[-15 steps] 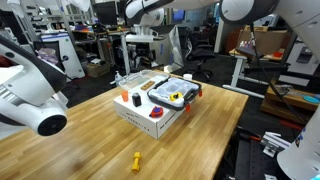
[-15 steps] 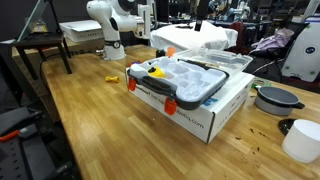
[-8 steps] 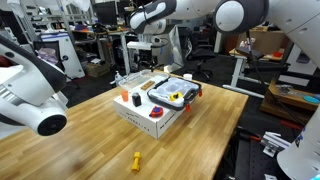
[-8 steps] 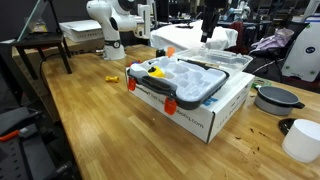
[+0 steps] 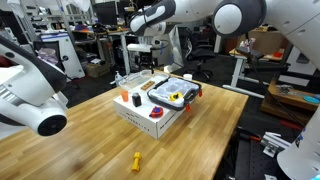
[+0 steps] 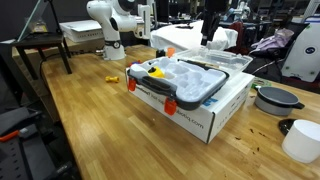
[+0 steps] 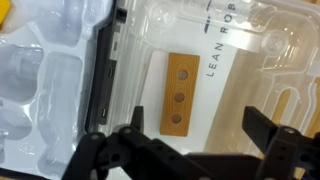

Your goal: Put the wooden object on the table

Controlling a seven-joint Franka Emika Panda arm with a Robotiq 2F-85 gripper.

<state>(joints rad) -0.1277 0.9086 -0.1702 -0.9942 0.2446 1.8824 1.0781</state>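
I need to next close my gripper on the wooden object's end hole [image 5: 150, 85] [image 7: 175, 119] farthest from the printed letters, with my fingers along the long sides of the wooden object.
The wooden object [image 7: 178, 92] is a small tan slab with three dark holes. It lies flat on a clear plastic lid in the wrist view, just above and left of the middle between my fingers. My gripper [image 7: 197, 135] is open and empty, hovering over it. In both exterior views the gripper [image 5: 148, 45] [image 6: 212, 30] hangs above the far part of the white box [image 5: 150, 118] [image 6: 205, 118]. The box stands on the butcher-block table [image 5: 90, 140] [image 6: 90, 120]. In one exterior view, the slab shows on the lid on top of the box.
A small yellow plastic piece [image 5: 137, 160] [image 6: 112, 78] lies on the table apart from the box. A white robot arm [image 5: 30, 100] stands at one table end. A dark pot [image 6: 275, 98] and a white cup [image 6: 302, 140] sit near the table edge.
My arm has come down a little and still hangs above the far part of the box; since half a second ago it has hardly moved.
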